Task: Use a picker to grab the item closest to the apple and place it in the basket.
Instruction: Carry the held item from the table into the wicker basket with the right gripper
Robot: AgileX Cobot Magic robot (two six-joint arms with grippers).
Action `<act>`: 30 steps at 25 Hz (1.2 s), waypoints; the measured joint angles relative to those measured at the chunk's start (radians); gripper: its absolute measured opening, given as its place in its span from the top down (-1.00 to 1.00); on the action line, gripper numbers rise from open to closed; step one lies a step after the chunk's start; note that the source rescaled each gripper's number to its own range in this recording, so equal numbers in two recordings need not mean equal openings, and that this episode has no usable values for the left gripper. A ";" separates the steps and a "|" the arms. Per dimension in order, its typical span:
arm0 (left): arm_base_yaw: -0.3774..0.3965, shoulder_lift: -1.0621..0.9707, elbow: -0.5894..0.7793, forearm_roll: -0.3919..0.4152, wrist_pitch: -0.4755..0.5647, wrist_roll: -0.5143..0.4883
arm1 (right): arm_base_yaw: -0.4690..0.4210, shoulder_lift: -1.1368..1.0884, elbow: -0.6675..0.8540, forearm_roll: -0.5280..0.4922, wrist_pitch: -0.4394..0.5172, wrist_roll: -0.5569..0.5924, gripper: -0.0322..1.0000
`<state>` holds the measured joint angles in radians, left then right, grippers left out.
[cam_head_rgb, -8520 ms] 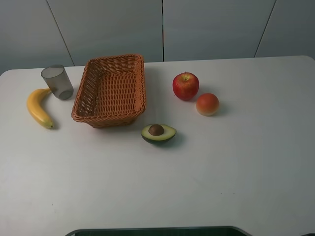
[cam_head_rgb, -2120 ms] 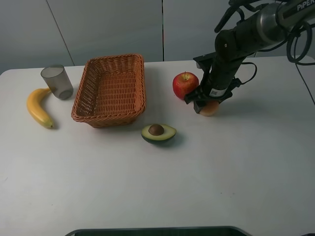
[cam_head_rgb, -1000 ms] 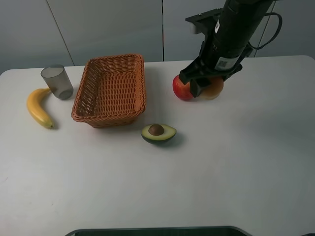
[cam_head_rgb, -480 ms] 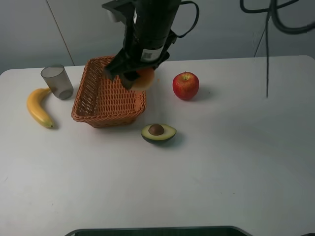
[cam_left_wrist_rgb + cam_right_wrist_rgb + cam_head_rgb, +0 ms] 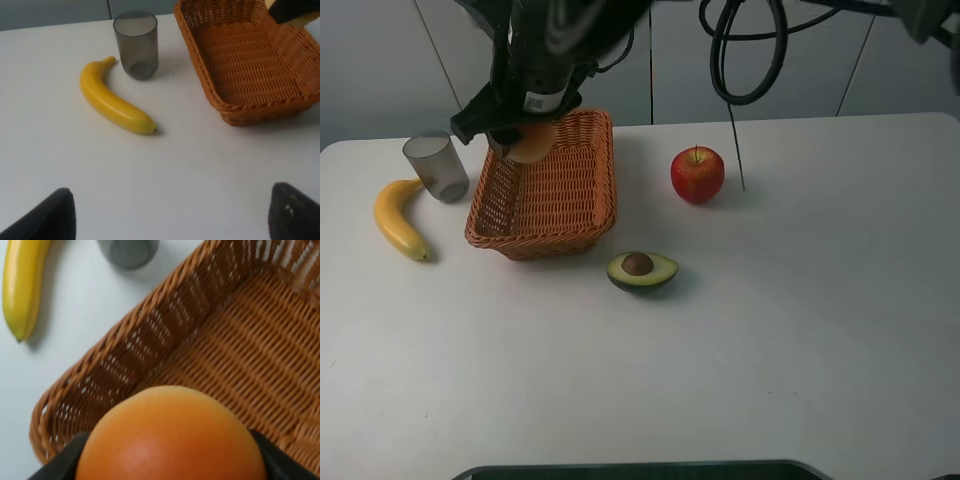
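My right gripper should release the orange-coloured round fruit on the middle of the wicker basket's woven bottom [image 5: 557, 188]. The fruit now hangs above the basket.
An orange-coloured round fruit [image 5: 532, 141] hangs above the far left part of the wicker basket [image 5: 542, 243], with my right gripper [image 5: 523, 128] shut on it after reaching across from the right. In the right wrist view the fruit [image 5: 170, 435] fills the space between the dark fingers [image 5: 56, 464], over the basket's inner wall [image 5: 115, 347]. The red apple [image 5: 697, 174] stands alone right of the basket. My left gripper [image 5: 172, 220] is open over bare table, out of the high view, its fingertips [image 5: 50, 215] empty.
A halved avocado [image 5: 642, 270] lies in front of the basket. A grey cup [image 5: 436, 167] and a yellow banana [image 5: 398, 218] sit left of the basket, also seen as the cup [image 5: 135, 45] and banana [image 5: 115, 105] in the left wrist view.
My right gripper took the orange fruit from beside the apple, lifted it, and carried it leftward; it is now over the basket's far left part.
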<state>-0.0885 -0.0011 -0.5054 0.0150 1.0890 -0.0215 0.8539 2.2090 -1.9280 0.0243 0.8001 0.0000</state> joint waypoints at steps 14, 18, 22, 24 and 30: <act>0.000 0.000 0.000 0.000 0.000 0.000 | -0.047 0.146 -0.002 -0.036 -0.189 0.024 0.91; 0.000 0.000 0.000 0.000 0.000 0.000 | -0.059 0.181 -0.002 -0.044 -0.205 0.028 0.91; 0.000 0.000 0.000 0.000 0.000 0.000 | -0.063 0.206 -0.002 -0.051 -0.207 0.028 0.91; 0.000 0.000 0.000 0.000 0.000 0.000 | -0.063 0.210 -0.002 -0.057 -0.207 0.028 0.91; 0.000 0.000 0.000 0.000 0.000 0.000 | -0.065 0.210 -0.002 -0.059 -0.214 0.024 0.24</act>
<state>-0.0885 -0.0011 -0.5054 0.0150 1.0890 -0.0215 0.7889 2.4191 -1.9299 -0.0349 0.5860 0.0238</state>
